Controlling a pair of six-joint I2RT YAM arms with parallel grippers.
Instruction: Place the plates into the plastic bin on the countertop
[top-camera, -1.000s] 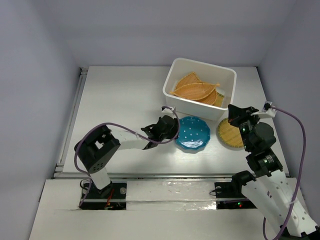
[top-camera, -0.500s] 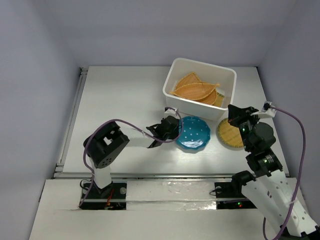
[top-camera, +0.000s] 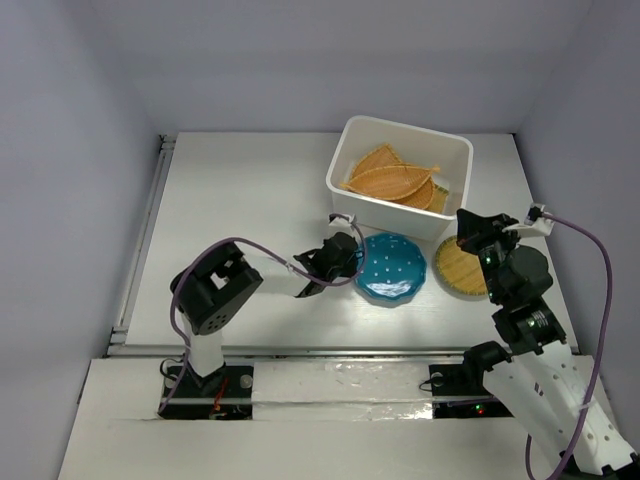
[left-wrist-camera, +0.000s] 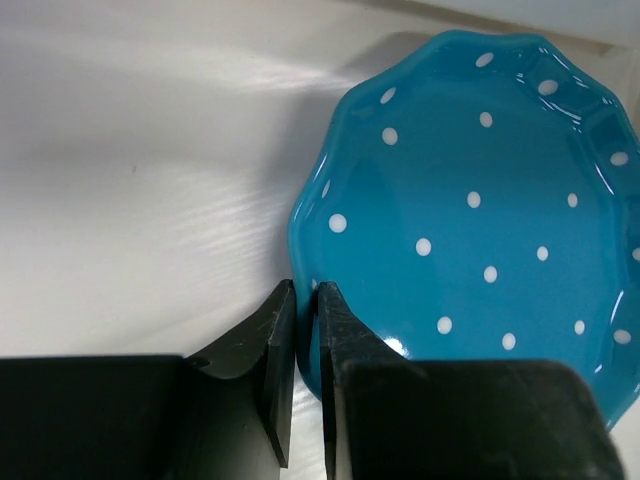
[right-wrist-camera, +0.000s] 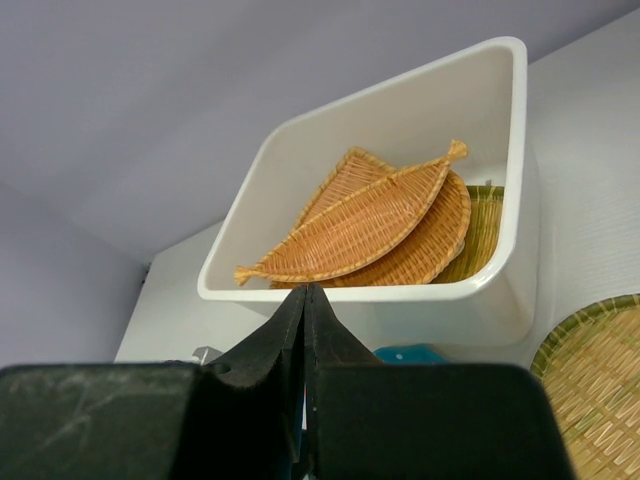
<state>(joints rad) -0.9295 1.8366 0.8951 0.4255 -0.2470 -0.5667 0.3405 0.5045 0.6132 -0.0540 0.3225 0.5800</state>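
Next, I release the teal-blue dotted plate from my left gripper on top of the wicker plates (top-camera: 389, 175) in the white plastic bin.
The teal-blue dotted plate (top-camera: 390, 267) lies on the white countertop (top-camera: 240, 200) just in front of the white plastic bin (top-camera: 400, 178). My left gripper (top-camera: 346, 262) is shut on that plate's left rim; in the left wrist view the plate (left-wrist-camera: 480, 220) has its edge pinched between my fingers (left-wrist-camera: 305, 300). The bin holds several wicker plates (top-camera: 392, 180), seen also in the right wrist view (right-wrist-camera: 380, 225). A round wicker plate (top-camera: 460, 268) lies on the countertop right of the teal one. My right gripper (top-camera: 470, 228) is shut and empty, held above it.
A metal rail (top-camera: 145, 230) runs along the countertop's left edge. The bin (right-wrist-camera: 400, 290) stands at the back right. Purple cables loop off both arms.
My left arm swung its elbow inward and the gripper closed on the teal plate's left rim; the plate's left side has shifted slightly. The right arm has not moved.
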